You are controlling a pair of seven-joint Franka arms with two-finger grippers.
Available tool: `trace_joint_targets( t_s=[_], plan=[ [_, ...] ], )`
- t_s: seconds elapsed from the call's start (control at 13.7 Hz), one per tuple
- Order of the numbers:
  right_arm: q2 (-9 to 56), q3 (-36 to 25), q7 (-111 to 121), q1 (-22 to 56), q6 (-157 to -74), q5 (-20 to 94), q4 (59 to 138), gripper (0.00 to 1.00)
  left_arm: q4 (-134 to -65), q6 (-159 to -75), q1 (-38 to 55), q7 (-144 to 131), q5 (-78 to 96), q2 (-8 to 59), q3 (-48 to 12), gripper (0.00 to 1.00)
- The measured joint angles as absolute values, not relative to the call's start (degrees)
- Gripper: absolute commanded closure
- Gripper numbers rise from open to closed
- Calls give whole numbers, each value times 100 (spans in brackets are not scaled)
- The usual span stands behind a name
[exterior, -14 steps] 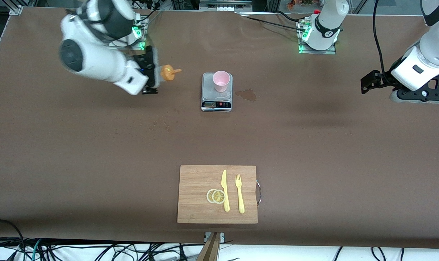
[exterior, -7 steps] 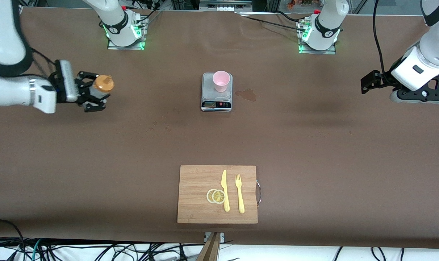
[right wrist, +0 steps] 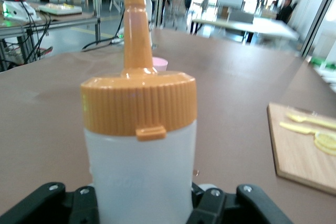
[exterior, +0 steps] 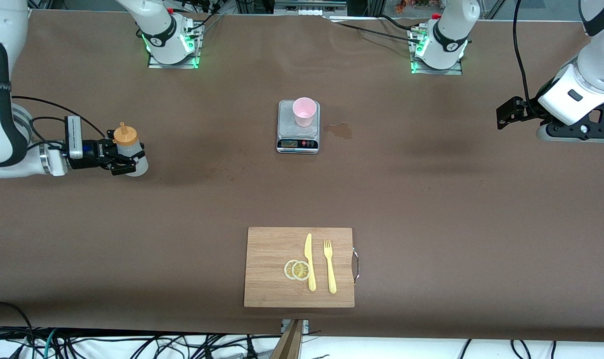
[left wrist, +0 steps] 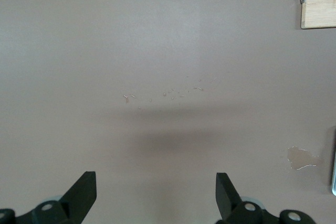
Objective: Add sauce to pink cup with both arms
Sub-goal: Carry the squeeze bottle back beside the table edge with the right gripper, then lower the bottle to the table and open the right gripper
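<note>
The sauce will be stood on the bare table just ahead of my right gripper [exterior: 169, 159], at a spot that is well short of the scale.
The sauce [exterior: 128, 150], a whitish squeeze bottle with an orange nozzle cap, stands upright in my right gripper [exterior: 125, 160], low over the table toward the right arm's end. The fingers are shut on its body. In the right wrist view the sauce [right wrist: 140, 145] fills the middle, gripped at its lower part by the right gripper [right wrist: 142, 205], and the pink cup [right wrist: 160, 64] shows small past it. The pink cup [exterior: 304, 110] stands on a scale [exterior: 298, 135] at mid-table. My left gripper [exterior: 505, 114] waits open over bare table at the left arm's end, and the left gripper [left wrist: 156, 192] holds nothing.
A wooden cutting board [exterior: 272, 269] with a yellow knife [exterior: 310, 262], a fork [exterior: 329, 267] and lemon slices [exterior: 297, 269] lies nearer the front camera. A wet spill [exterior: 339, 130] marks the table beside the scale.
My right gripper has carried the sauce away from the cup toward the right arm's end, lowering it and turning it from tipped sideways to upright. The left arm has not moved.
</note>
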State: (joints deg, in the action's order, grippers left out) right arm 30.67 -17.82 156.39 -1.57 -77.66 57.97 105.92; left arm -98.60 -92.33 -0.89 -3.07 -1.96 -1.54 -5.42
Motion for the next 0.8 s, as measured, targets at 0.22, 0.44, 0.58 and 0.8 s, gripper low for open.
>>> trace_joint_targets(
  t_s=[0.22,0.44,0.58,0.8],
  plan=[
    [3699,-1779,15801,-247,-7251,6332,10554,100,-9860,-9233,-89,-307,-196,-154,-542,0],
    [4309,-1775,15795,-305,-7017,6496,10540,100,-9860,-9233,-89,-307,-196,-154,-542,0],
    [4695,-1774,15752,-349,-6965,6504,10555,100,-9860,-9231,-89,-307,-196,-154,-542,0],
    [4961,-1774,15666,-378,-6877,6561,10711,100,-9860,-9231,-89,-307,-196,-154,-542,0]
  ],
)
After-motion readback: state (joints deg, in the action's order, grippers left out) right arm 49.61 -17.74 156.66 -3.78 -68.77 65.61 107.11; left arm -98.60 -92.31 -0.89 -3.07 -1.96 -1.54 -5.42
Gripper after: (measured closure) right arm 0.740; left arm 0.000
